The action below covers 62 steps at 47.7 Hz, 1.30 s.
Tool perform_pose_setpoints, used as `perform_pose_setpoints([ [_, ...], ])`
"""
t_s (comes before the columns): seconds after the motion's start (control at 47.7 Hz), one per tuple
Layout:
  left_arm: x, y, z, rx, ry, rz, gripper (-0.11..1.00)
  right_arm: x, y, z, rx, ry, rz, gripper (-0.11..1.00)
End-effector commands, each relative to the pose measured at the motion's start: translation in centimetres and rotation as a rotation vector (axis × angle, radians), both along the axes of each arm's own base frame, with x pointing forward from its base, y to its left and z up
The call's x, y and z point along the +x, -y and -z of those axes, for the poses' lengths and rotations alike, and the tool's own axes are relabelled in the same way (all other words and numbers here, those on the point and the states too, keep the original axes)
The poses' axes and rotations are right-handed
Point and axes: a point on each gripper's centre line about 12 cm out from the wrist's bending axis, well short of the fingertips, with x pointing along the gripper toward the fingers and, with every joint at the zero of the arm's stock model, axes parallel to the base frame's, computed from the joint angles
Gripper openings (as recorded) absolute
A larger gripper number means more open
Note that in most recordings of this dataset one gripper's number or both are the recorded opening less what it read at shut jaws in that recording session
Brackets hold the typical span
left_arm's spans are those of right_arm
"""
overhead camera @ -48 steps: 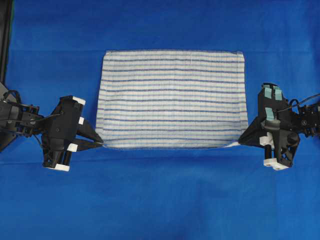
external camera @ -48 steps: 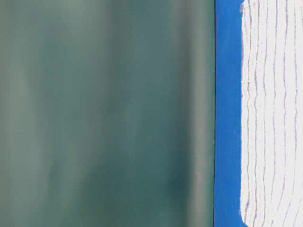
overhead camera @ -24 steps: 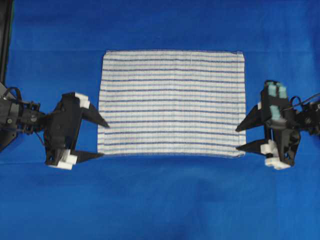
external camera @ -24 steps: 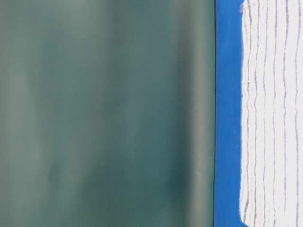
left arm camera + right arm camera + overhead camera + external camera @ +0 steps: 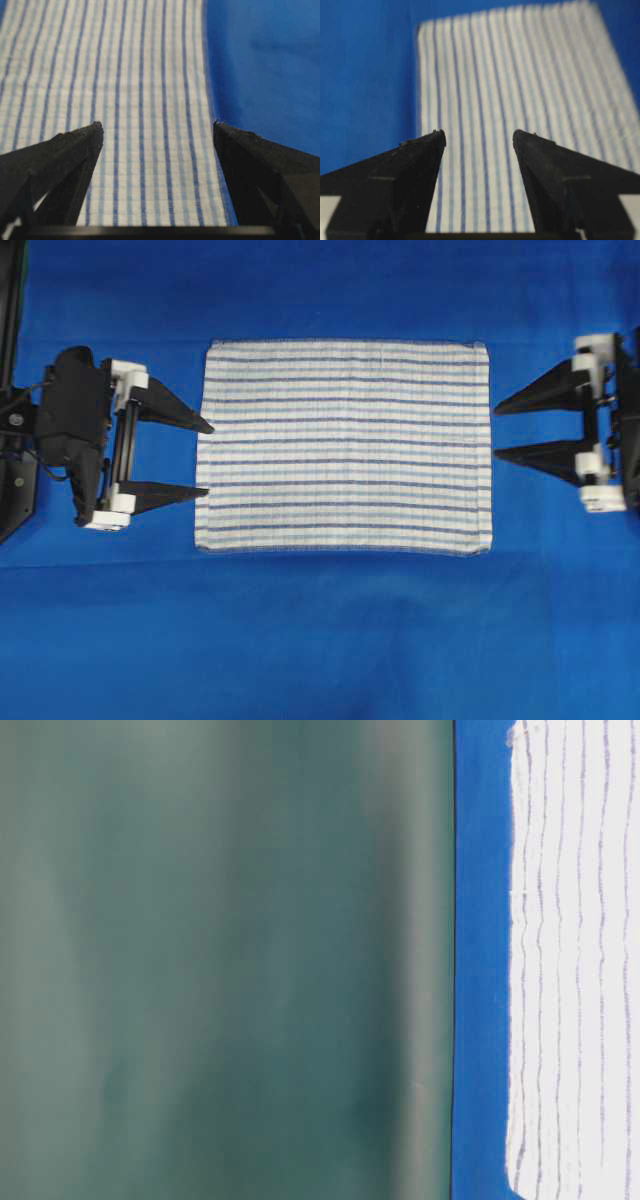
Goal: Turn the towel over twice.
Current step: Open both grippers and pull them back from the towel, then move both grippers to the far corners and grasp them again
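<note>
My right gripper is going to close on the far corner [image 5: 481, 348] of the towel, the one on that gripper's own side.
The towel [image 5: 343, 445], white with thin dark-blue and light-blue stripes, lies flat and spread out in the middle of the blue table covering [image 5: 320, 640]. It also shows in the table-level view as a striped sheet [image 5: 575, 960]. My left gripper [image 5: 206, 459] stands open just off the towel's left edge, both black fingers pointing at it, nothing between them. My right gripper [image 5: 496, 430] stands open just off the right edge, also holding nothing. The left wrist view looks along the towel [image 5: 150, 100] between wide-apart fingertips [image 5: 95, 131]; the right wrist view shows the same towel [image 5: 520, 75] between its spread fingers.
The blue covering spreads around the towel on every side. A dark frame post [image 5: 10, 310] stands at the far left edge. A dull green wall [image 5: 220, 960] backs the table in the table-level view.
Both grippers let go of the towel's near corners and opened wide. They then drew back and moved toward the far side, level with the towel's middle. The towel now lies flat.
</note>
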Motion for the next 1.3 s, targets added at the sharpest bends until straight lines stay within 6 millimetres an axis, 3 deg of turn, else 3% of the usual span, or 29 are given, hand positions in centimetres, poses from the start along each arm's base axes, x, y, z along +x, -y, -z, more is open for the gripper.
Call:
perform_pose_setpoints([
  [0.0, -0.1, -0.3, -0.8, -0.002, 0.034, -0.012, 0.84, 0.0, 0.2, -0.9, -0.008, 0.021, 0.009, 0.62],
  [0.294, 0.1, -1.0, -0.7, 0.000, 0.029, -0.037, 0.84, 0.5, 0.5, -0.1, -0.012, -0.018, 0.017, 0.62],
  [0.482, 0.4, -3.1, -0.3, 0.004, 0.029, -0.118, 0.84, 1.1, 3.2, 1.8, -0.015, -0.098, 0.122, 0.62],
  [0.943, 2.9, -11.9, 5.7, 0.103, -0.080, -0.359, 0.85, 2.1, 11.5, 8.7, -0.017, -0.324, 0.358, 0.62],
  [1.279, 4.0, -15.6, 10.2, 0.118, -0.204, -0.425, 0.85, 2.3, 14.6, 13.6, 0.027, -0.400, 0.403, 0.62],
])
